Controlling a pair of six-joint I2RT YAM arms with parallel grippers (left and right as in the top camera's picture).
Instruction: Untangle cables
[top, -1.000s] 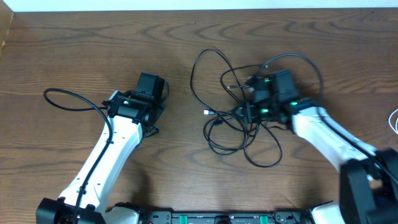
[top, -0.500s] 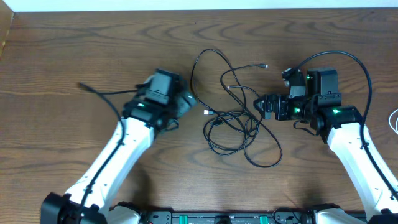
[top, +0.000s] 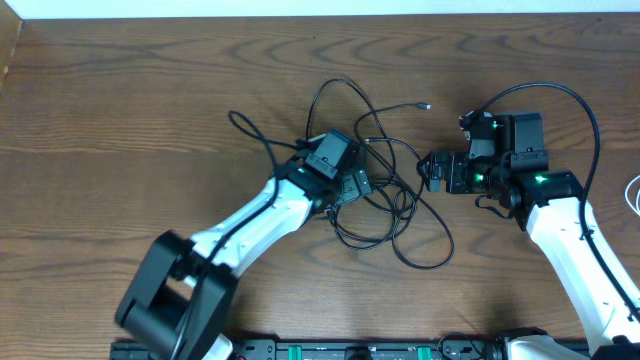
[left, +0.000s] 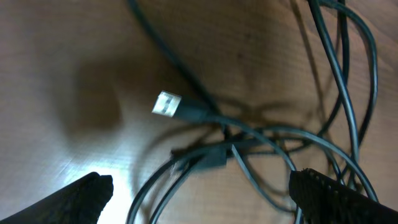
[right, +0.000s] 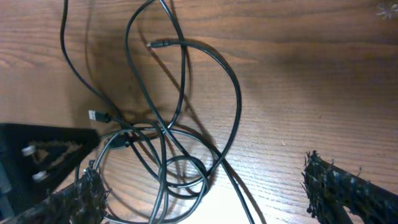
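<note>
My right gripper is to go next to the middle of the tangle and grab the black cord (top: 389, 208) (right: 161, 183) beside the small loop.
The cables (top: 395, 205) are thin black cords lying in a loose tangle on the wooden table, with small plug ends (top: 427, 105) sticking out. My left gripper (top: 350, 185) hovers open over the tangle's left side. In the left wrist view a silver-tipped plug (left: 166, 104) and crossing cords lie between and ahead of my left gripper (left: 208, 199), none held. My right gripper (top: 432, 170) stands open just right of the tangle. In the right wrist view my right gripper (right: 214, 193) has looping cords (right: 239, 99) under its wide gap, none pinched.
A white cord (top: 635, 195) shows at the table's right edge. Thick black wires arc off both arms. The left arm's body (right: 37, 155) shows at the left in the right wrist view. Bare wood lies to the far left and along the back.
My left arm has swung right from the bare table onto the tangle's left side. My right gripper let go, opened and drew back to the right, leaving the cables on the table.
</note>
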